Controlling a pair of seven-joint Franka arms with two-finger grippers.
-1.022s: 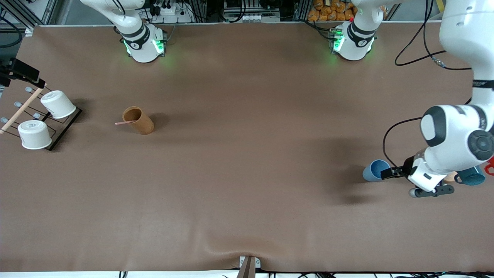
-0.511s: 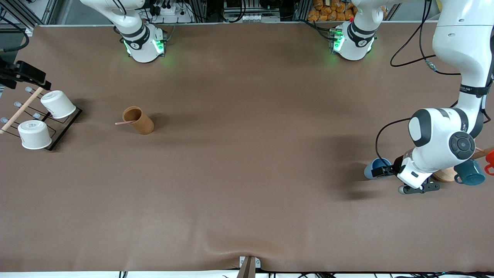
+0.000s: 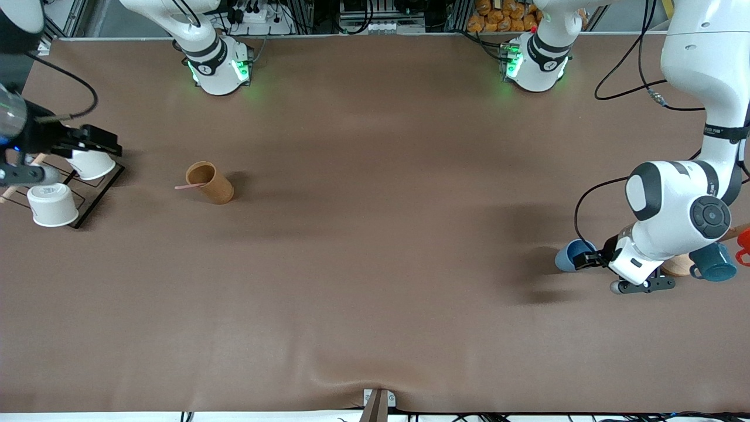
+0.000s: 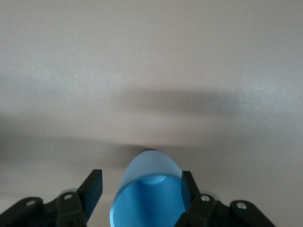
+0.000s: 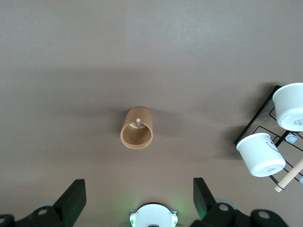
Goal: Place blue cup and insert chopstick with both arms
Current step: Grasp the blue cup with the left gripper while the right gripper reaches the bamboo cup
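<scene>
The pale-pink chopstick's loose end [image 3: 179, 187] [image 5: 138, 121] sticks out of the brown round holder, and next I will move my right gripper there and close it on that end.
The blue cup [image 3: 569, 256] is at the left arm's end of the table, standing upright, with its mouth toward the left wrist camera [image 4: 150, 176]. My left gripper [image 3: 587, 258] is open around it [image 4: 140, 188]. One finger touches the cup's side and the other stands a little apart. The pale-pink chopstick [image 3: 188, 186] leans out of the brown cylindrical holder [image 3: 210, 182] toward the right arm's end. In the right wrist view only its tip [image 5: 138, 121] shows inside the holder [image 5: 137, 128]. My right gripper [image 3: 105, 142] is open and empty [image 5: 137, 203] over the cup rack.
A black wire rack [image 3: 96, 193] at the right arm's end holds two upturned white cups [image 3: 89, 165] [image 3: 52, 205] and a wooden dowel [image 3: 7, 193]. A teal handled mug [image 3: 715, 263], a wooden base [image 3: 675, 266] and a red object [image 3: 744, 240] stand beside the left arm.
My right arm has swung in from the table's edge to over the rack. My left gripper has pushed farther around the blue cup, which has barely moved.
</scene>
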